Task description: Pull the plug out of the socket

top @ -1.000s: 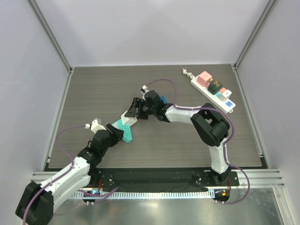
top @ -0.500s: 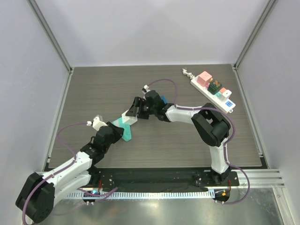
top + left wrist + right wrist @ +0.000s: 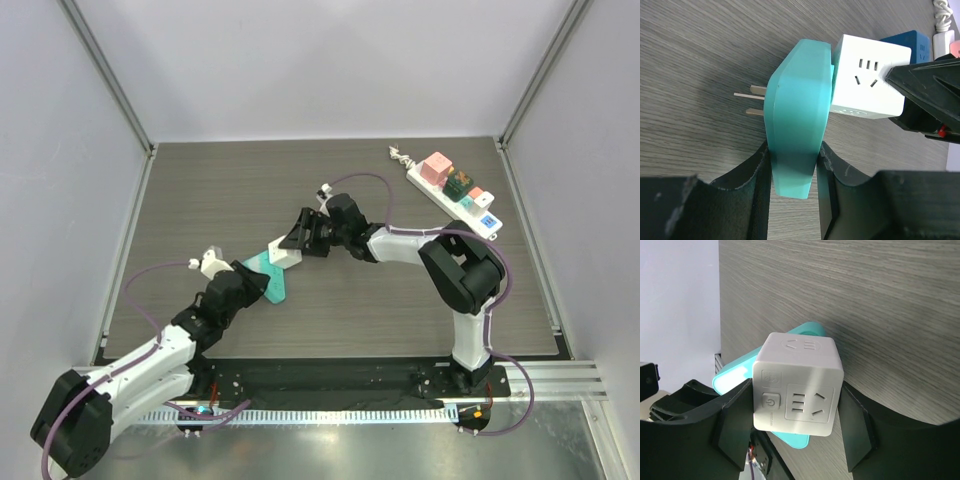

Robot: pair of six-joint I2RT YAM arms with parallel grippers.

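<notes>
Next, I set the teal plug on the bare table [image 3: 216,207] between the white cube and the side, using my left gripper.
A flat teal plug body [image 3: 270,278] lies in mid-table with a white cube socket [image 3: 284,251] pressed against its far face. In the left wrist view the teal body [image 3: 797,115] shows three metal prongs on its free left face, and the cube [image 3: 867,80] touches its right face. My left gripper [image 3: 255,284] is shut on the teal body's lower end [image 3: 792,150]. My right gripper [image 3: 298,240] is shut on the white cube [image 3: 797,385], one finger on each side, with the teal body [image 3: 735,375] behind it.
A white power strip [image 3: 455,190] with pink, green and blue plugs lies at the back right, its cord coiled at its far end. A blue cube [image 3: 907,40] sits behind the right gripper. Enclosure walls ring the table.
The right arm has shifted to the right and the white cube has moved slightly with it. The left gripper has closed on the teal body and now has hold of it.
</notes>
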